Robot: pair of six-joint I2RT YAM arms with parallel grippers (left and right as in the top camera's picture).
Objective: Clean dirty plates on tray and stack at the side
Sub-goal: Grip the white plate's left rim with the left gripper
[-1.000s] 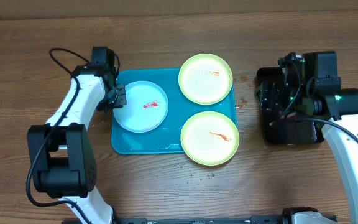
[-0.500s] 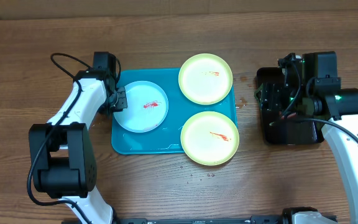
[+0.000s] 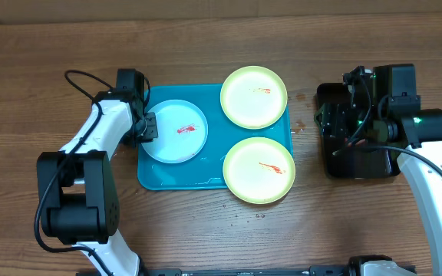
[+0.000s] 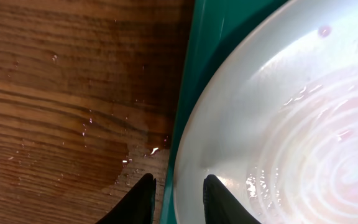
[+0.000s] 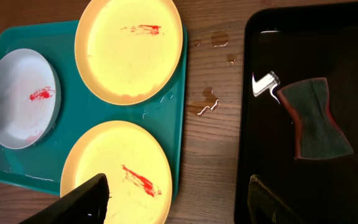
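The white plate's edge is resting against the tray's rim. I should use my left gripper to bring the plate farther into the tray and pinch its edge alone (image 4: pixel 180 196).
The turquoise tray (image 3: pixel 183 181) carries a white plate (image 3: pixel 175 132) on its left and two yellow-green plates (image 3: pixel 253 96) (image 3: pixel 258 170) on its right, each with a red smear. My left gripper (image 3: pixel 146 129) sits at the tray's left rim. In the left wrist view the gripper (image 4: pixel 179 196) stands narrowly open astride the tray rim (image 4: pixel 185 93) and the white plate's edge (image 4: pixel 278 112): one finger over wood, one over the plate. My right gripper (image 5: pixel 179 202) is wide open, high over the wood between the tray and the black tray, holding nothing.
A glossy black tray (image 3: pixel 359 165) at the right holds a green-and-red sponge (image 5: pixel 316 118). Small wet patches (image 5: pixel 204 106) lie on the wood between the two trays, and more beside the tray's left rim (image 4: pixel 135 149). The near yellow-green plate overhangs the tray's front edge.
My left gripper has slid a little toward the table's front along the tray's left rim. The plates and the right arm have not moved.
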